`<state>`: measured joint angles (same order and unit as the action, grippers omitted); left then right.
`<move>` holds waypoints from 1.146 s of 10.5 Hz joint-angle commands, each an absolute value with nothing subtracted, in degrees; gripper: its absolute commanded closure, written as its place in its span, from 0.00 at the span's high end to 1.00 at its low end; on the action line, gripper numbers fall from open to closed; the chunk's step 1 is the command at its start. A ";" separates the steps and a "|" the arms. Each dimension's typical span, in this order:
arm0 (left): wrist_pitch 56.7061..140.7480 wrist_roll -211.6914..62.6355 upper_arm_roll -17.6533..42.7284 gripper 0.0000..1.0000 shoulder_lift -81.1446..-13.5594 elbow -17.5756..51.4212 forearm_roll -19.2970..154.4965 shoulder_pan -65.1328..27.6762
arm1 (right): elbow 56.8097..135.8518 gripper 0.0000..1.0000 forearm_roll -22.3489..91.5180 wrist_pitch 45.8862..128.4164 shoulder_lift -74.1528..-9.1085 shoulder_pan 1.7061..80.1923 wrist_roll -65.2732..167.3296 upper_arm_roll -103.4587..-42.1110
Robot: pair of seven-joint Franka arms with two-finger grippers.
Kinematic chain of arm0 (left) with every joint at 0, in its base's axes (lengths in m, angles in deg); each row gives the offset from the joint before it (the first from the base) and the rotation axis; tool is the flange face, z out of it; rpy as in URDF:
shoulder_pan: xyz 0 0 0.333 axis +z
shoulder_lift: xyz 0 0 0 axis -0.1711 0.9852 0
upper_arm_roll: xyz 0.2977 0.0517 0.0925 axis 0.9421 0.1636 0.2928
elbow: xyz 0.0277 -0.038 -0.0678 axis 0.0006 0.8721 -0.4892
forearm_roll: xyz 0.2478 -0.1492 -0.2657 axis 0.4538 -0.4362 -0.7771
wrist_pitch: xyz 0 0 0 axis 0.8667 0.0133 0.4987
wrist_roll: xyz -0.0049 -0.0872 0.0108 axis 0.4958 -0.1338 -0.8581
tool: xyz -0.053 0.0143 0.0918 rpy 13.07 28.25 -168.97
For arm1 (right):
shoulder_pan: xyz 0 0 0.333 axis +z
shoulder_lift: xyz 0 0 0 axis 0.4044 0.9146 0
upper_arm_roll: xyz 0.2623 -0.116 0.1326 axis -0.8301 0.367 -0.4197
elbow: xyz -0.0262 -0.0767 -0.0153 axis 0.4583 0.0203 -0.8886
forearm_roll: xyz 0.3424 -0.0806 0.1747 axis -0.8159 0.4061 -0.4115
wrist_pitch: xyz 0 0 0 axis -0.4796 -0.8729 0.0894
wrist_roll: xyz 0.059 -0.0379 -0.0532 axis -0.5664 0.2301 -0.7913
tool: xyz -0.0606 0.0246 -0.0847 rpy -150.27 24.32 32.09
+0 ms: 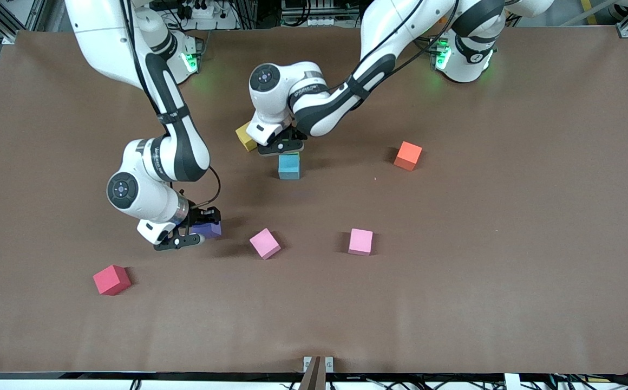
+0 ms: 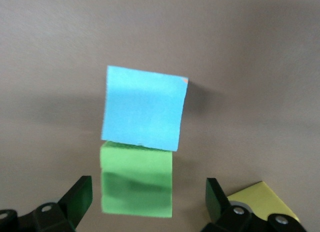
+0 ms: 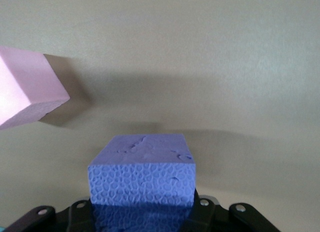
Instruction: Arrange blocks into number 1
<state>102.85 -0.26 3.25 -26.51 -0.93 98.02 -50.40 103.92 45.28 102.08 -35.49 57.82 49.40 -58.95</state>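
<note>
The robot's right gripper needs to set the purple block down against the light blue block's side (image 1: 289, 184) facing the front camera.
My left gripper (image 1: 283, 146) hangs open over the middle of the table. A green block (image 2: 137, 184) lies between its fingers (image 2: 77, 198), with a gap on each side. The light blue block (image 1: 289, 166) touches the green one on the side nearer the front camera. A yellow block (image 1: 246, 136) sits just beside the gripper, toward the right arm's end. My right gripper (image 1: 196, 232) is shut on a purple block (image 3: 142, 174), low over the table. Two pink blocks (image 1: 265, 243) (image 1: 360, 241) lie near it, toward the left arm's end.
A red cube (image 1: 111, 279) lies nearer the front camera than the right gripper. An orange cube (image 1: 407, 155) sits toward the left arm's end, level with the blue block. The brown mat (image 1: 455, 303) covers the whole table.
</note>
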 commanded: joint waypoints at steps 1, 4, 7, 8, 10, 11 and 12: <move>97.86 -0.64 3.79 1.00 -31.12 0.18 97.33 -48.63 | 108.92 0.41 45.41 102.14 -40.21 57.69 51.31 -59.43; 94.59 -6.43 3.79 1.00 -33.33 0.18 97.42 -41.00 | 109.19 0.41 45.41 102.92 -39.79 61.36 55.68 -59.25; 95.38 -18.88 3.70 1.00 -33.78 -0.70 97.07 -31.68 | 109.19 0.41 45.50 104.06 -39.61 66.28 63.06 -59.25; 96.86 -23.97 4.23 1.00 -33.25 -1.13 97.07 -29.82 | 109.02 0.41 45.50 104.77 -39.43 68.39 66.48 -59.25; 100.72 -35.66 4.23 1.00 -30.97 -1.40 97.25 -25.52 | 108.93 0.41 45.59 105.30 -38.91 72.17 71.06 -59.25; 103.27 -38.24 5.28 1.00 -29.66 -2.88 97.25 -24.98 | 108.58 0.41 45.68 105.91 -38.12 74.54 75.35 -59.25; 104.42 -40.87 6.51 1.00 -28.60 -3.42 97.16 -25.41 | 107.45 0.41 45.77 106.26 -36.72 76.65 78.70 -59.25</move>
<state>102.86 -36.91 5.28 -30.57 -1.43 98.02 -24.67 107.89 45.32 105.12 -37.78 73.89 73.74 -59.52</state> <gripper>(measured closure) 0.000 0.405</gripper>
